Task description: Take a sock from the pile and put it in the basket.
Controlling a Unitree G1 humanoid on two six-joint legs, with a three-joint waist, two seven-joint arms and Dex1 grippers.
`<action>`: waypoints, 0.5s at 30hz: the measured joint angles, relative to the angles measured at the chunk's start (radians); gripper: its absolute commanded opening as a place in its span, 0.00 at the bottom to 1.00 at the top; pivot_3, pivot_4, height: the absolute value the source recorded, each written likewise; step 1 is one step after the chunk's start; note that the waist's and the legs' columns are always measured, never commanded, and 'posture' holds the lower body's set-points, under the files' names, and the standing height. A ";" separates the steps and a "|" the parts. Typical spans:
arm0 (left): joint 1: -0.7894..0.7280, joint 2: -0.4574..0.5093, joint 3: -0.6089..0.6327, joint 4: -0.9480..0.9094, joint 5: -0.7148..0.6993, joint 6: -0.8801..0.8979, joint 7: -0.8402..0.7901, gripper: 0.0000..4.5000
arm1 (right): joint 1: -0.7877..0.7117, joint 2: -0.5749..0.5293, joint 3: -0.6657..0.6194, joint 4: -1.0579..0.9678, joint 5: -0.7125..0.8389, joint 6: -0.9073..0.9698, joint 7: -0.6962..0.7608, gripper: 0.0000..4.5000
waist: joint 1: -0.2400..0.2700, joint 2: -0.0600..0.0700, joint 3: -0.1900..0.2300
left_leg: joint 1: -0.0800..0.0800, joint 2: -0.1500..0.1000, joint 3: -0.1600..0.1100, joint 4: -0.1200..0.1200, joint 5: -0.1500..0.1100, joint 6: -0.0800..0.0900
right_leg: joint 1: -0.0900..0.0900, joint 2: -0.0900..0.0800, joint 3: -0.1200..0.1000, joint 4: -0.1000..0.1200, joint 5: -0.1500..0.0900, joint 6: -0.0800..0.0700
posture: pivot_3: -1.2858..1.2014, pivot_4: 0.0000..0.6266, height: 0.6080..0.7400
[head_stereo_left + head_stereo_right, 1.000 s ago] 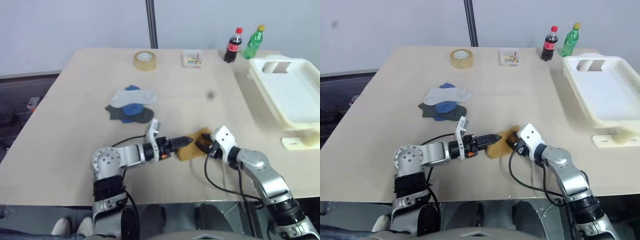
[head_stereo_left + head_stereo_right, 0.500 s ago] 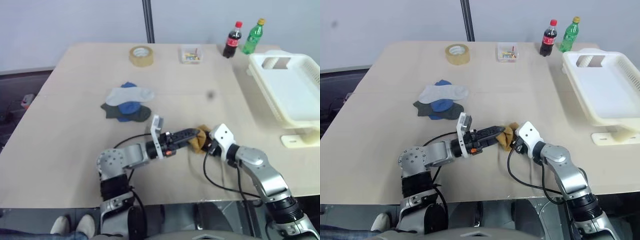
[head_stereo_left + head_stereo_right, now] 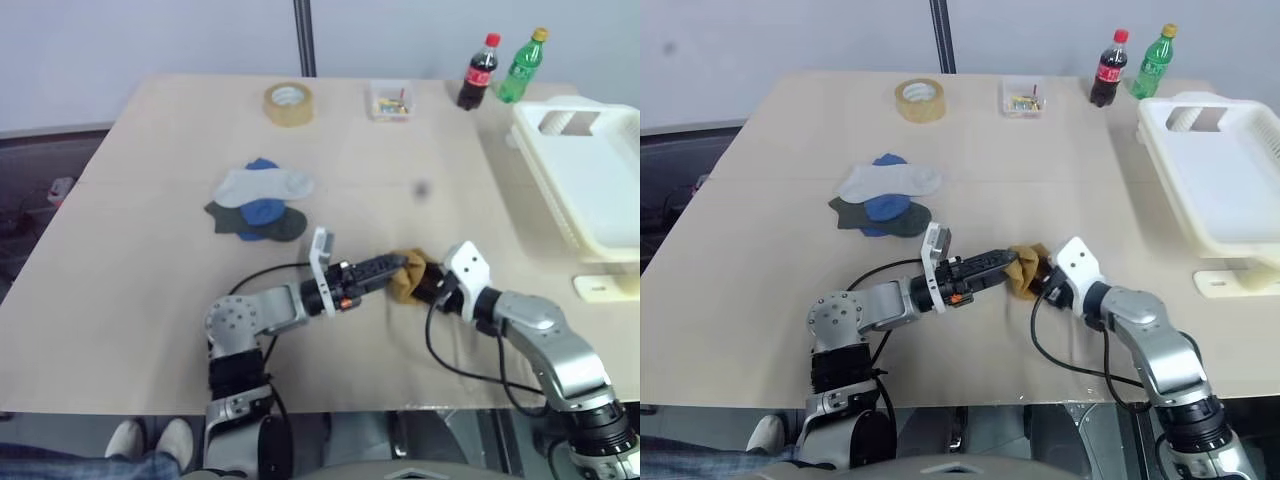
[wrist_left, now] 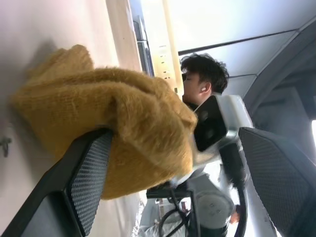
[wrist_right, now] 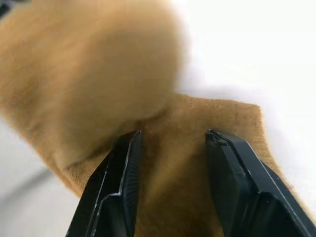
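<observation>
The open fingers of my right gripper are on either side of the flat cloth next to the sock's bunched fold, so my right gripper will back away and pinch the bunched fold (image 5: pixel 106 86) first.
A mustard-yellow sock (image 3: pixel 406 279) hangs bunched up just above the table near its front edge. My right gripper (image 5: pixel 173 136) is part open at the sock (image 5: pixel 148 89), with fabric lying between its black fingers (image 5: pixel 123 177). From the left, my left gripper (image 3: pixel 392 268) points level at the sock; it is open, and the cloth (image 4: pixel 113 113) drapes over one finger (image 4: pixel 86 173). The pile (image 3: pixel 258 205) of white, blue and dark socks lies mid-table on the left. At the table's right edge stands the cream basket (image 3: pixel 600 185).
At the back of the table are a roll of tan tape (image 3: pixel 288 103), a small clear box (image 3: pixel 389 101), a cola bottle (image 3: pixel 479 72) and a green bottle (image 3: pixel 521 68). A cream piece (image 3: pixel 605 288) lies in front of the basket. A person (image 4: pixel 205 79) sits by the table.
The sock lay flat on the table a second ago; now it is bunched and raised. My right gripper has stayed at about the same height. My left gripper has moved a little right and up, against it.
</observation>
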 measured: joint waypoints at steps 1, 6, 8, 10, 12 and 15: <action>-0.002 0.002 -0.003 0.005 0.000 -0.002 -0.005 1.00 | 0.000 -0.010 -0.014 -0.013 0.010 0.013 0.001 0.66 | 0.000 0.000 0.000 | -0.003 0.000 -0.001 0.001 0.000 0.000 | -0.002 0.000 -0.001 0.000 0.000 0.000 | 0.52 0.24 1.00; -0.022 0.009 -0.031 0.048 0.003 -0.035 -0.029 1.00 | 0.017 -0.091 -0.078 -0.048 0.053 0.055 0.020 0.99 | 0.006 0.001 0.001 | -0.006 -0.005 -0.003 0.003 0.001 0.000 | -0.004 -0.001 -0.003 0.002 0.000 0.000 | 0.52 0.24 1.00; -0.039 0.008 -0.044 0.072 0.009 -0.053 -0.036 1.00 | 0.044 -0.130 -0.130 -0.051 0.074 0.057 0.034 0.99 | 0.009 0.001 0.001 | -0.006 -0.007 -0.004 0.005 0.001 0.000 | -0.004 -0.002 -0.003 0.003 0.000 0.000 | 0.52 0.24 1.00; -0.052 0.008 -0.054 0.089 0.020 -0.069 -0.045 1.00 | 0.069 -0.166 -0.188 -0.052 0.097 0.063 0.052 0.99 | 0.009 0.001 0.001 | -0.006 -0.008 -0.004 0.007 0.001 0.000 | -0.003 -0.003 -0.004 0.004 0.000 0.001 | 0.52 0.24 1.00; -0.069 0.006 -0.067 0.121 0.025 -0.088 -0.054 1.00 | 0.090 -0.189 -0.255 -0.056 0.148 0.093 0.070 0.99 | 0.009 0.001 0.001 | -0.006 -0.008 -0.006 0.009 0.001 0.000 | -0.002 -0.002 -0.005 0.005 0.000 0.001 | 0.52 0.24 1.00; -0.093 0.006 -0.098 0.158 0.052 -0.110 -0.073 1.00 | 0.088 -0.196 -0.321 -0.088 0.238 0.150 0.077 0.99 | 0.004 0.001 0.001 | -0.006 -0.008 -0.007 0.010 0.000 0.001 | -0.002 -0.002 -0.005 0.008 0.000 0.001 | 0.52 0.24 1.00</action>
